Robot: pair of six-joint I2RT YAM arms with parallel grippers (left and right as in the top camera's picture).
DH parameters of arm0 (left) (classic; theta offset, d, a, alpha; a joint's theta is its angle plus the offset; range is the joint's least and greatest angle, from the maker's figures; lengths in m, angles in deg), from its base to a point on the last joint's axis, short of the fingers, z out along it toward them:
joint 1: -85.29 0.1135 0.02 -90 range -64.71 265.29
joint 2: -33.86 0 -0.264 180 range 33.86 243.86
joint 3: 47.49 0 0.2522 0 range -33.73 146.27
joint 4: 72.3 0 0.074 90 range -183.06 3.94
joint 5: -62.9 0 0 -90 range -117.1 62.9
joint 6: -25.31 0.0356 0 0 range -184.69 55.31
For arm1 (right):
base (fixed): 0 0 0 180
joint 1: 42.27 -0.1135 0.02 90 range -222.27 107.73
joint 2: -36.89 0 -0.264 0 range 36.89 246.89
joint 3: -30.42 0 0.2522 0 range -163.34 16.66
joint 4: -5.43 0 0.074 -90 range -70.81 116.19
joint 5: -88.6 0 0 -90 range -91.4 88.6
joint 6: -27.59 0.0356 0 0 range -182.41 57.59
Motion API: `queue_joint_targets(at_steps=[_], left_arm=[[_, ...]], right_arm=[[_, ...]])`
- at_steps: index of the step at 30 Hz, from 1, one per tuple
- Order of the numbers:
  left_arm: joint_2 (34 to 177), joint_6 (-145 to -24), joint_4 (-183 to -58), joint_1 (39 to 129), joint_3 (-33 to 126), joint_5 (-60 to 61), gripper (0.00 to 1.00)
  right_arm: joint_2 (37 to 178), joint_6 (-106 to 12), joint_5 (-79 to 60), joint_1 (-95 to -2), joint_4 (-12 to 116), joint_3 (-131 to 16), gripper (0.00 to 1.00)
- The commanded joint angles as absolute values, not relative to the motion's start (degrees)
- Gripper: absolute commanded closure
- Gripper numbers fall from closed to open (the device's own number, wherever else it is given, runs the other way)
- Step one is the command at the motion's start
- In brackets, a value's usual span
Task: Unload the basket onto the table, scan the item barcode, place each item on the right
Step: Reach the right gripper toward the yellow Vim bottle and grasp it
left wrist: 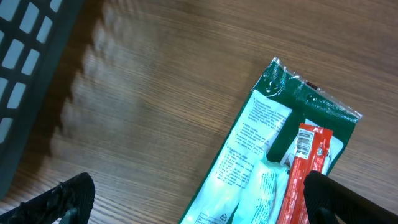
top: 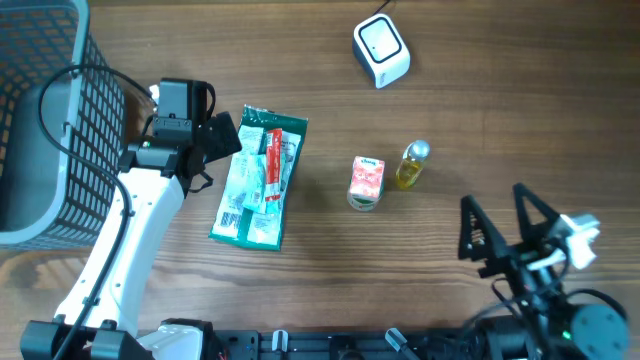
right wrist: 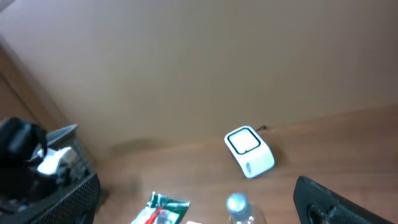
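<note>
My right gripper is to go to the yellow bottle next and close around its silver-capped top point(top: 417, 153) point(right wrist: 238, 204), so the bottle's bottom end stays free.
A green and white packet point(top: 252, 185) lies flat left of centre, with a red stick pack point(top: 273, 165) on top of it. My left gripper point(top: 224, 134) hovers open at its upper left edge; in the left wrist view the packet point(left wrist: 255, 155) and the red stick point(left wrist: 303, 168) lie between the wide-apart fingers point(left wrist: 69, 196). A small pink carton point(top: 366, 182) and a yellow bottle with a silver cap point(top: 412, 165) stand at centre right. The white scanner point(top: 381, 50) sits at the far side. My right gripper point(top: 494, 198) stands open near the front right, holding nothing.
A grey plastic basket point(top: 40, 120) with slotted sides fills the left edge, close beside the left arm. From the right wrist I see the scanner point(right wrist: 249, 151), the bottle's cap point(right wrist: 236, 202) and the packet point(right wrist: 163, 211) ahead. Bare wood lies between the carton and the scanner.
</note>
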State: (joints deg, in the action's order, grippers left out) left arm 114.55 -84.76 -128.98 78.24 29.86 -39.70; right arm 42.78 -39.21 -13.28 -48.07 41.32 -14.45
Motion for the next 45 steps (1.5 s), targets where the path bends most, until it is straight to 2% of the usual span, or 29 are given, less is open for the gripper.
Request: queue_joint_targets(at_steps=[1, 8, 10, 24, 30, 38, 45], left_arm=[[114.8, -84.7, -128.8, 78.4, 30.2, -40.4, 0.0], [114.8, -84.6, -128.8, 78.4, 30.2, -40.4, 0.0], [114.8, -84.7, -128.8, 78.4, 30.2, -40.4, 0.0], [114.8, -84.7, -128.8, 78.4, 30.2, -40.4, 0.0], [114.8, -84.7, -128.8, 78.4, 30.2, -40.4, 0.0], [114.8, -84.7, -128.8, 78.4, 30.2, -40.4, 0.0], [114.8, -84.7, -128.8, 78.4, 30.2, -40.4, 0.0]], right_arm=[[51.0, -43.3, -15.5, -48.0, 47.1, -26.0, 0.0], [75.5, -51.8, -15.5, -48.0, 77.1, -53.3, 0.0], [80.6, -51.7, -15.5, -48.0, 79.8, -55.5, 0.0], [113.9, -48.6, -24.2, -48.0, 82.9, -55.3, 0.0], [121.6, -42.4, -23.1, -48.1, 78.0, -55.3, 0.0], [122.3, -30.1, -7.2, -53.5, 74.9, -55.2, 0.0], [125.3, -24.7, 0.5, -59.6, 73.6, -55.2, 0.0]])
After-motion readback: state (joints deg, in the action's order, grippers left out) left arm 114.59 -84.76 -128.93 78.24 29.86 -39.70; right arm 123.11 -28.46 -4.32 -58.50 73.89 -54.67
